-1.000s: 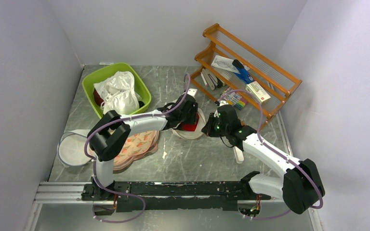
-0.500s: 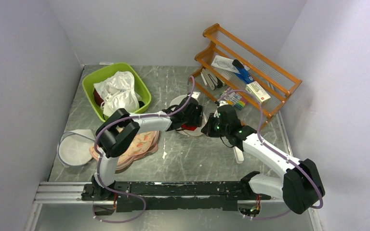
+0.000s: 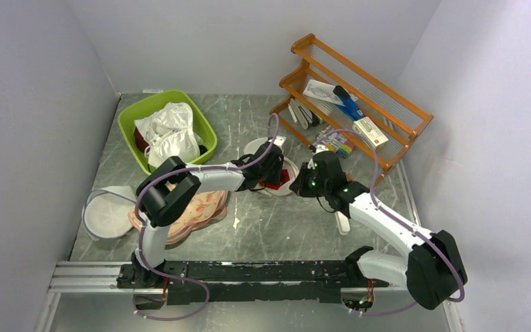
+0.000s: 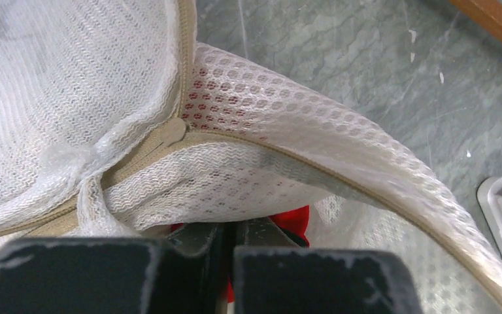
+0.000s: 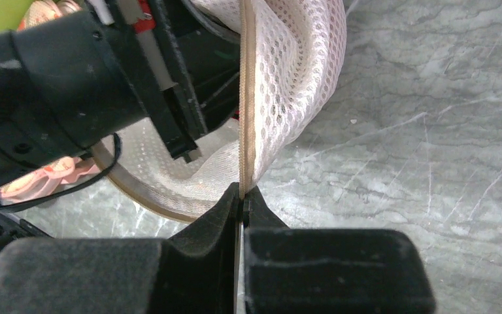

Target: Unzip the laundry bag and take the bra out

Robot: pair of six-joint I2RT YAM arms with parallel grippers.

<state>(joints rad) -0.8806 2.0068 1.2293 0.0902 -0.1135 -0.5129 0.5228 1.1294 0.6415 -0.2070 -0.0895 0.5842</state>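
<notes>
My left gripper needs to let go of the red bra on top of the white lace-trimmed clothing in the green basin (image 3: 161, 126).
The laundry bag (image 3: 285, 164) lies open at mid-table, white mesh with a beige zipper rim. My left gripper (image 3: 271, 171) reaches into its opening. In the left wrist view the jaws (image 4: 229, 229) are closed with red fabric of the bra (image 4: 299, 219) between and beside them, under the mesh flap (image 4: 268, 131); the zipper pull (image 4: 172, 131) sits above. Red also shows in the top view (image 3: 277, 182). My right gripper (image 3: 305, 184) is shut on the bag's rim (image 5: 246, 98), holding it up (image 5: 242, 191). The left gripper's black body (image 5: 72, 85) fills the opening.
A green basin (image 3: 128, 123) with white lace-trimmed clothing (image 3: 169, 131) stands at back left. A wooden rack (image 3: 387, 104) with small items is at back right. Peach printed pads (image 3: 204, 206) and a plain white round bag (image 3: 107, 216) lie left. A white object (image 3: 342, 223) lies under the right arm.
My left arm swung its elbow rightward and the gripper shifted deeper into the bag's opening. My right gripper kept its hold on the rim, nearly still.
</notes>
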